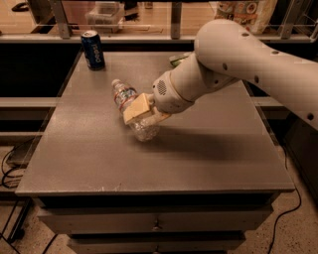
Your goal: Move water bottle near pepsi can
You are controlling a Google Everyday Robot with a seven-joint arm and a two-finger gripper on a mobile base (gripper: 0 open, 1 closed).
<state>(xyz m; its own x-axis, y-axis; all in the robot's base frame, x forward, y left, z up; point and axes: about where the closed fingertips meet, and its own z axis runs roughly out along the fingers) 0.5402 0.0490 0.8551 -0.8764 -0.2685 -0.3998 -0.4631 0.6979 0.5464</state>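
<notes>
My gripper has the water bottle, tilted over the middle of the grey table. It will let go of it on the grey table (109,85), just in front of the pepsi can.
The water bottle (125,97) is a clear crinkled bottle with a white cap and a coloured label band, tilted with its cap pointing to the back left. My gripper (140,113) is shut on its lower half over the middle of the grey table (213,149), with its tan fingers (136,107) across the bottle. The bottle's base is just above or on the tabletop; I cannot tell which. The pepsi can (93,49) stands upright at the table's back left corner, well apart from the bottle.
A small green object (176,59) lies at the back of the table, partly hidden behind my arm. A counter with a clear container (104,12) and a snack bag (243,12) runs behind the table. Cables (10,168) lie on the floor at left.
</notes>
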